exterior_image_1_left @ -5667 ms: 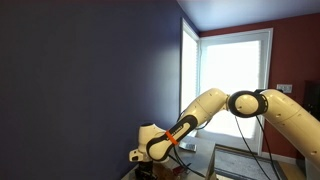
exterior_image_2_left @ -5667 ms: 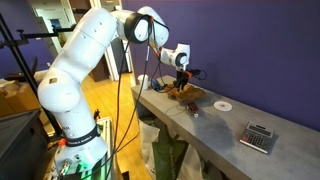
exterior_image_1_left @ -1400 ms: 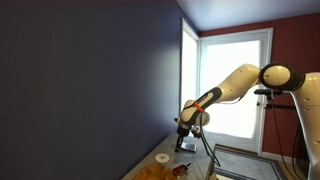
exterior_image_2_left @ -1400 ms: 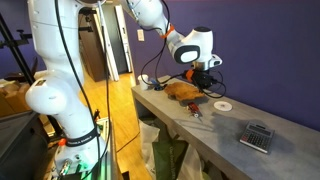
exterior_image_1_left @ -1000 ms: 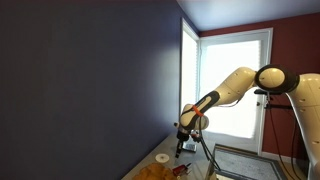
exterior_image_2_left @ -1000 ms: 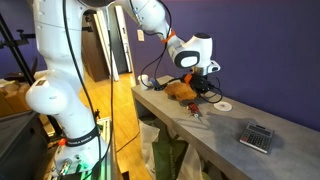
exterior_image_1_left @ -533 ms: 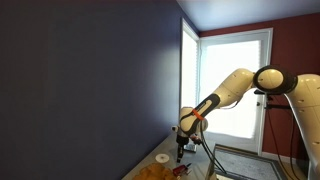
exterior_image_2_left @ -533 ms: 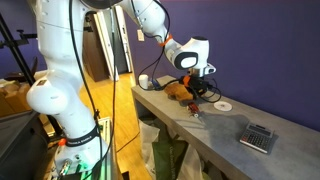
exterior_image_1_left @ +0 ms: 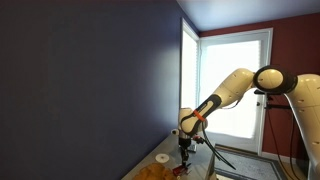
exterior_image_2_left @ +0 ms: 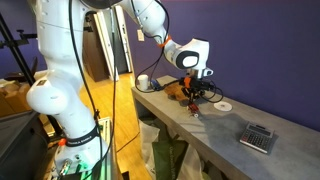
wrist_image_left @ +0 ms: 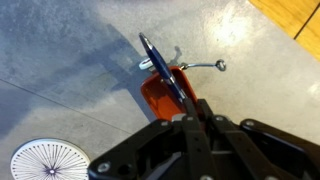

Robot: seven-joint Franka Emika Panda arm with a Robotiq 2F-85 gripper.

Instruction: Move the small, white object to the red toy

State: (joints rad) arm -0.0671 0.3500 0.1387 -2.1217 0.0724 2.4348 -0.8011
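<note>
My gripper will release the thin dark blue stick on the red toy [exterior_image_1_left: 181, 168] [wrist_image_left: 178, 82] next to the thin metal piece.
The small white disc [wrist_image_left: 44, 160], marked with fine radial lines, lies flat on the grey table at the wrist view's lower left. It also shows in both exterior views [exterior_image_2_left: 222, 104] [exterior_image_1_left: 162, 158]. The red toy [wrist_image_left: 158, 92] lies directly under my gripper [wrist_image_left: 195, 116], and shows in both exterior views [exterior_image_2_left: 195, 113] [exterior_image_1_left: 181, 170]. The fingers are nearly closed on a blue pen held between them. The gripper [exterior_image_2_left: 193, 100] hangs low over the table, beside the disc and apart from it. The toy's near part is hidden by the fingers.
A thin metal piece with a ring end [wrist_image_left: 205, 66] lies just beyond the red toy. An uneven orange-brown object [exterior_image_2_left: 178, 90] sits behind the gripper. A calculator [exterior_image_2_left: 258, 137] lies further along the table. The table's front edge [exterior_image_2_left: 170, 125] is close.
The gripper has risen a little and shifted from near the orange-brown object to over the red toy. The disc and the toy have not moved.
</note>
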